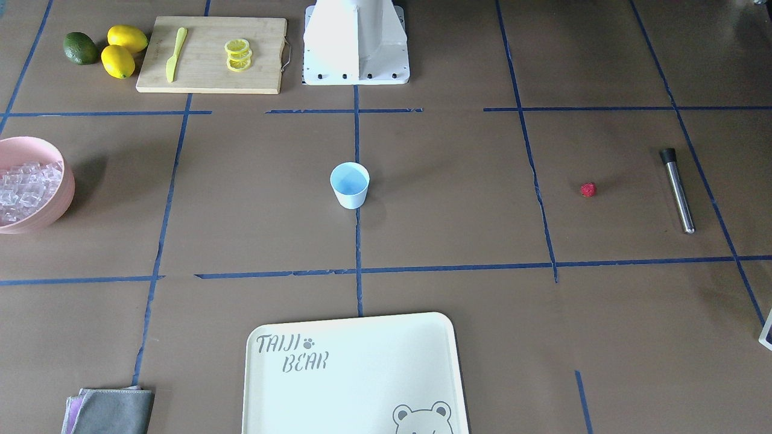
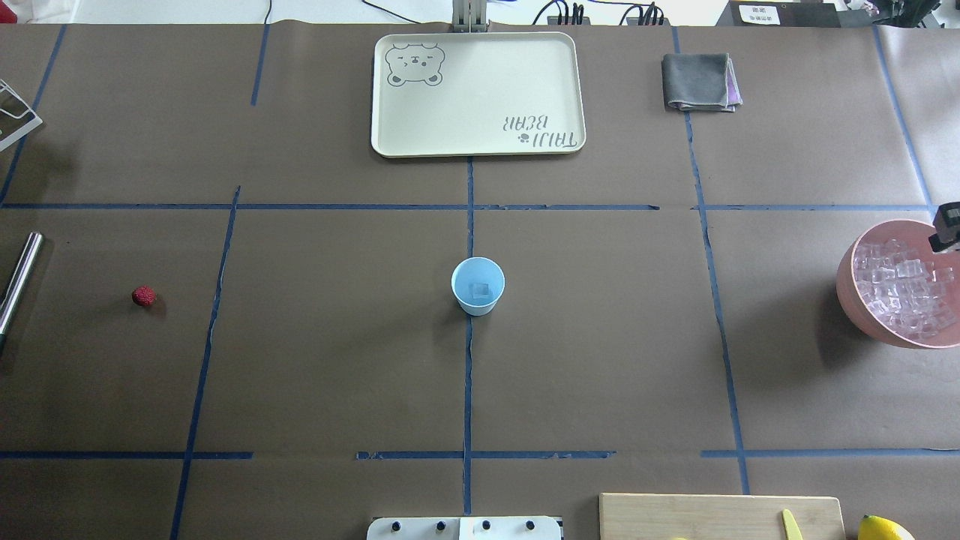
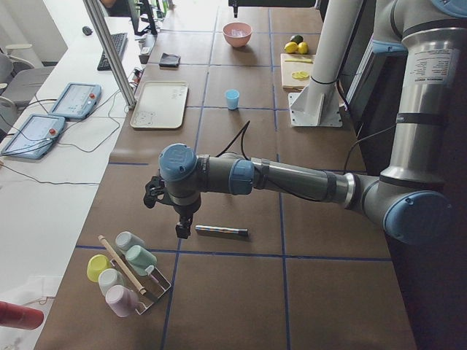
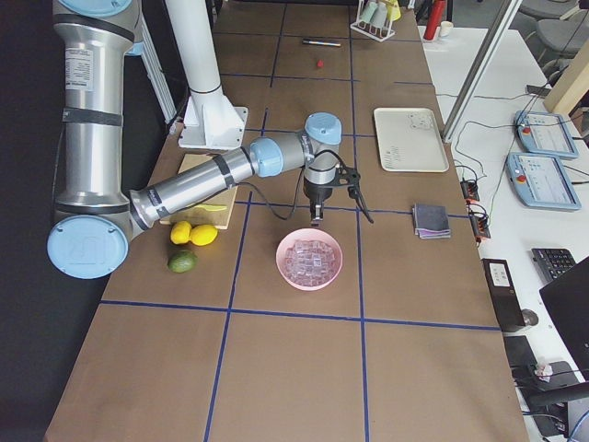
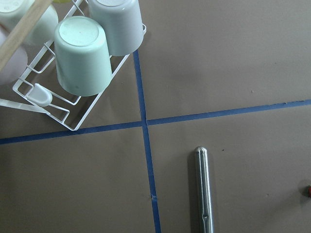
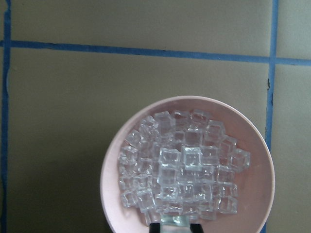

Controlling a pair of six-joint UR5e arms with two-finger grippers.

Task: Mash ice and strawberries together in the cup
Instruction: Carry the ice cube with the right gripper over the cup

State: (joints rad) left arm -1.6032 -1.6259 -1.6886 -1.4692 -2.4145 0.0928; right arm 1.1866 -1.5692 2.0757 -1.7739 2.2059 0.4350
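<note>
The right gripper will drop its ice cube into the light-blue cup [image 1: 350,185], joining the clear cube.
The light-blue cup [image 2: 478,285] stands upright at the table's middle with one clear ice cube [image 2: 480,290] in it. The rest of the ice [image 6: 180,167] is heaped in the pink bowl [image 2: 855,300] at the robot's right. My right gripper [image 6: 175,226] hangs above that bowl's edge, shut on a glassy cube between its black fingertips [image 6: 195,226]. The small red strawberry [image 2: 143,295] lies alone on the robot's left side. My left gripper [image 3: 182,230] hovers over the end of a metal muddler [image 5: 204,189]; I cannot tell whether it is open or shut.
A wire rack [image 5: 73,104] of upturned cups stands near the muddler. A cream tray [image 2: 390,146] and a folded grey cloth [image 2: 697,81] lie on the far side. By the robot's base sit a cutting board [image 1: 211,75] with lemon slices, two lemons [image 1: 117,60] and an avocado [image 1: 80,48].
</note>
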